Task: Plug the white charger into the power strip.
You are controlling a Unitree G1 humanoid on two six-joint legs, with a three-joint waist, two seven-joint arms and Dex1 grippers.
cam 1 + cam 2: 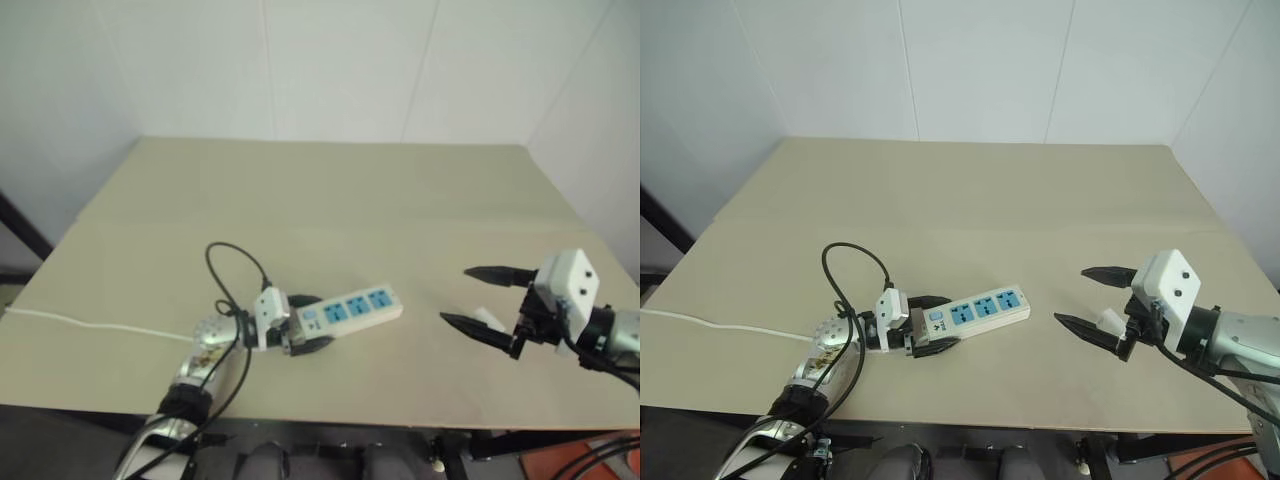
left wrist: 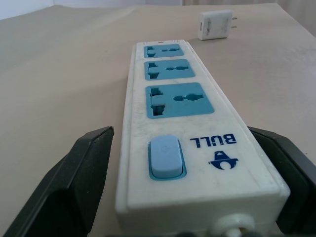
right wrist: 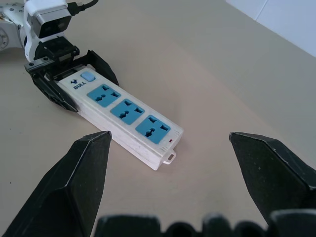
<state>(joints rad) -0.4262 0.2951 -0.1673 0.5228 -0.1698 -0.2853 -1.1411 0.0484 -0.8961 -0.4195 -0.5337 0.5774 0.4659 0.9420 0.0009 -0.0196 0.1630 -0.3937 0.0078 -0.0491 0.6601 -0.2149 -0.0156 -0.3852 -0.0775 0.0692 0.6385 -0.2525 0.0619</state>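
My right gripper closes next on the body of the white charger (image 1: 488,318), because its prongs have to stay clear for the power strip.
The power strip (image 1: 355,305) lies flat on the tan table (image 1: 330,200), three blue sockets facing up, with its thin white cord (image 1: 90,323) trailing left. My left gripper (image 1: 308,322) is open and straddles the strip's switch end (image 2: 167,157), one black finger (image 2: 74,177) on each side, with a gap showing on at least one side. The white charger (image 1: 487,318) lies on the table to the right of the strip, prongs (image 2: 233,23) pointing sideways. My right gripper (image 1: 455,295) hangs open over the charger, fingers spread wide and pointing left toward the strip.
Walls stand behind the table's far edge (image 1: 340,142) and along its right side. The front edge (image 1: 970,428) runs just below both grippers. Bare tabletop stretches behind the strip and between it and the charger.
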